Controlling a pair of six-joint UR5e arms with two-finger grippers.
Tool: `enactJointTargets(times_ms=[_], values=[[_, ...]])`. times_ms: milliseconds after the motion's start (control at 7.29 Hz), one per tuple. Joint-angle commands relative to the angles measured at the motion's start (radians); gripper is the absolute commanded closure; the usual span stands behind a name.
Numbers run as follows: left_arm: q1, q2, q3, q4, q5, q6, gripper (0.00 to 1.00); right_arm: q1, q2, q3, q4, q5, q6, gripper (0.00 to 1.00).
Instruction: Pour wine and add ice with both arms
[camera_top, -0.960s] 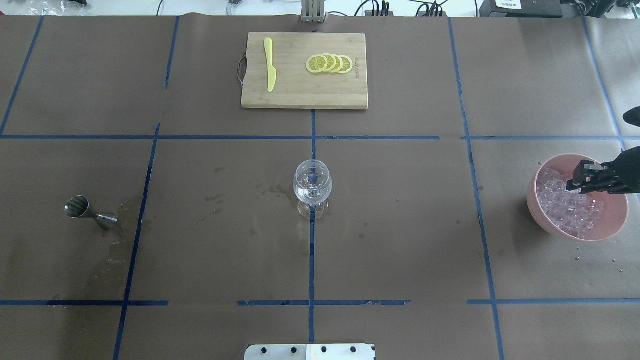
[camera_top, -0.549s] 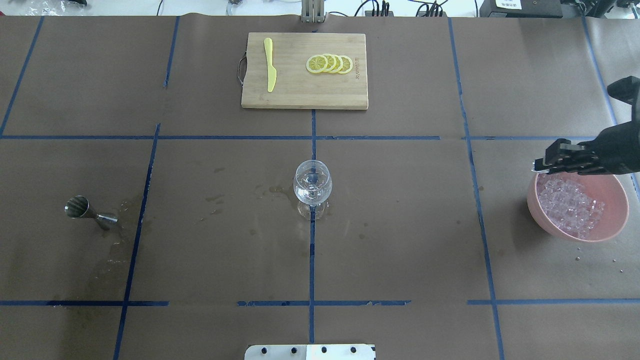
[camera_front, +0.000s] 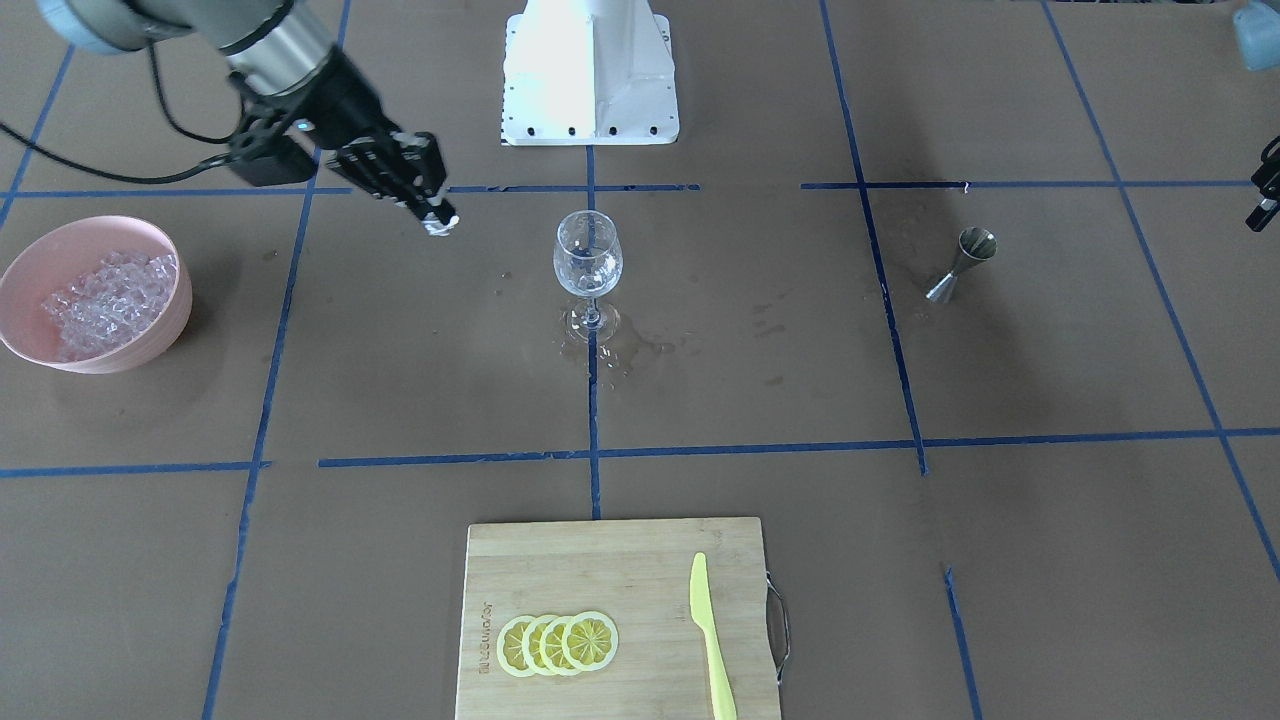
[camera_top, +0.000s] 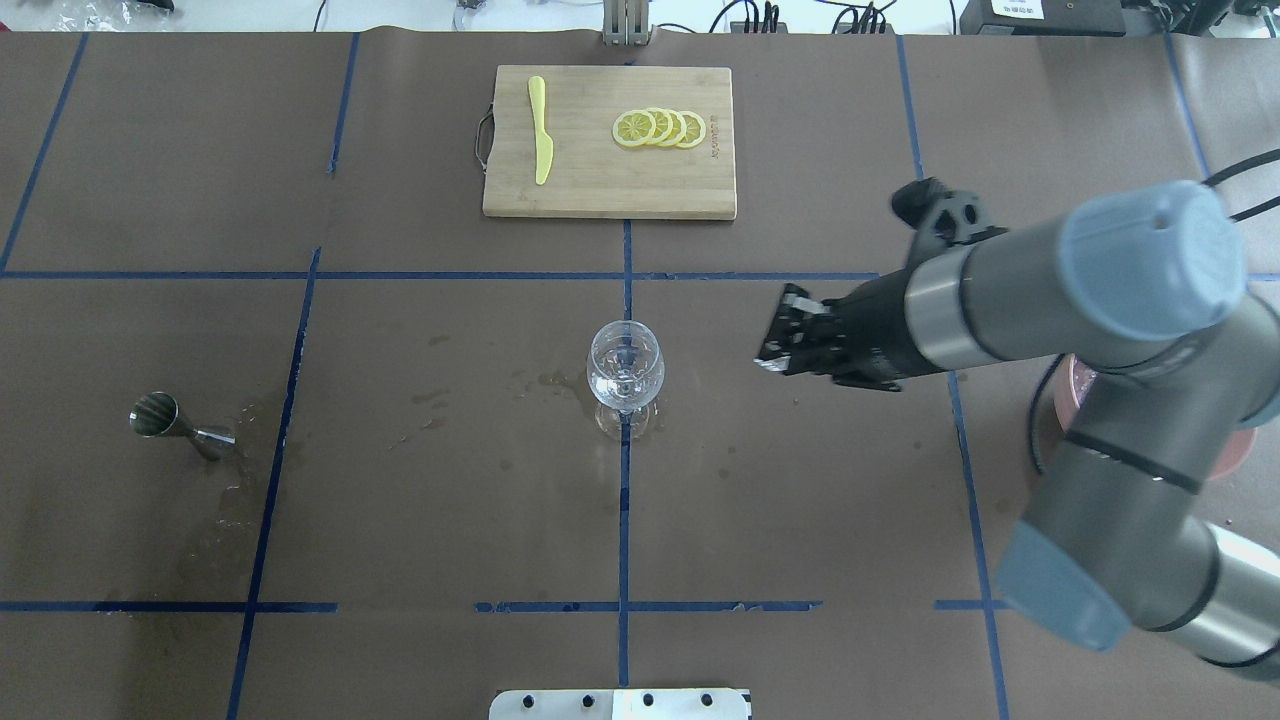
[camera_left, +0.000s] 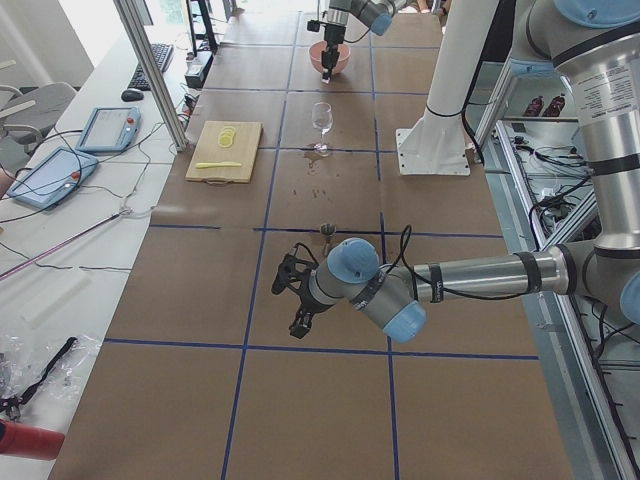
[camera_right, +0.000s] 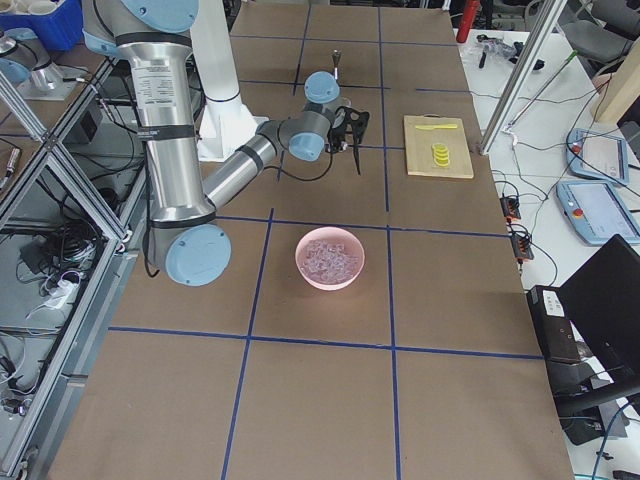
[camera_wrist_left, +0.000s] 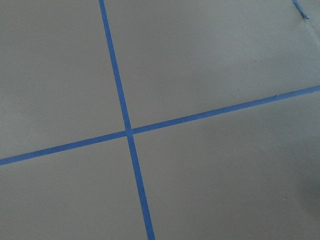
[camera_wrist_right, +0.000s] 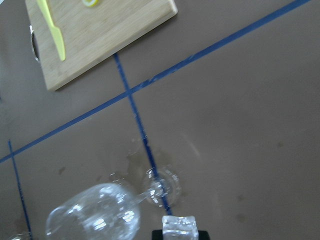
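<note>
The ice cube will be released from my right gripper inside the clear wine glass (camera_front: 589, 266) (camera_wrist_right: 106, 215) that is standing on the wet patch.
A clear wine glass (camera_top: 625, 365) (camera_front: 588, 255) stands upright at the table's middle on a wet patch. It looks clear; I cannot make out wine in it. My right gripper (camera_top: 772, 352) (camera_front: 437, 222) hovers to the glass's right, a short gap away, shut on one ice cube (camera_wrist_right: 180, 229). The wrist view shows the glass (camera_wrist_right: 100, 215) just beyond that cube. The rest of the ice (camera_front: 105, 295) fills a pink bowl (camera_front: 160, 335). My left gripper (camera_left: 299, 322) hangs over bare table far to the left; its jaws are wide open.
A steel jigger (camera_top: 165, 420) stands at the left beside a damp stain. At the far middle lies a wooden cutting board (camera_top: 590, 190) with a yellow knife (camera_top: 540, 130) and lemon slices (camera_top: 660, 128). My right arm (camera_top: 1100, 300) covers most of the bowl in the overhead view.
My right gripper lifted out of the pink bowl with an ice cube and swept left across the table to just beside the glass. The glass and jigger stayed put.
</note>
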Motion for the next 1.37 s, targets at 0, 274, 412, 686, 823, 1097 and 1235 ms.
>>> enactJointTargets(times_ms=[0, 274, 412, 686, 823, 1097, 1235], values=[[0.000, 0.000, 0.003, 0.000, 0.002, 0.000, 0.00, -0.130, 0.263, -0.085, -0.191, -0.152, 0.101, 1.00], [0.000, 0.001, 0.003, 0.000, 0.002, 0.000, 0.00, -0.132, 0.305, -0.128, -0.190, -0.152, 0.112, 1.00], [0.000, 0.001, 0.003, 0.000, 0.002, 0.000, 0.00, -0.117, 0.305, -0.131, -0.188, -0.169, 0.110, 1.00], [0.000, 0.001, -0.002, -0.001, 0.000, 0.000, 0.00, -0.103, 0.277, -0.127, -0.194, -0.175, 0.110, 1.00], [0.000, 0.001, -0.003, -0.001, 0.000, 0.000, 0.00, -0.104, 0.274, -0.128, -0.196, -0.175, 0.110, 1.00], [0.000, 0.001, -0.003, -0.001, 0.000, 0.000, 0.00, -0.104, 0.271, -0.131, -0.197, -0.179, 0.112, 0.00], [0.000, 0.001, -0.002, -0.001, 0.002, 0.000, 0.00, -0.097, 0.271, -0.128, -0.197, -0.180, 0.105, 0.00]])
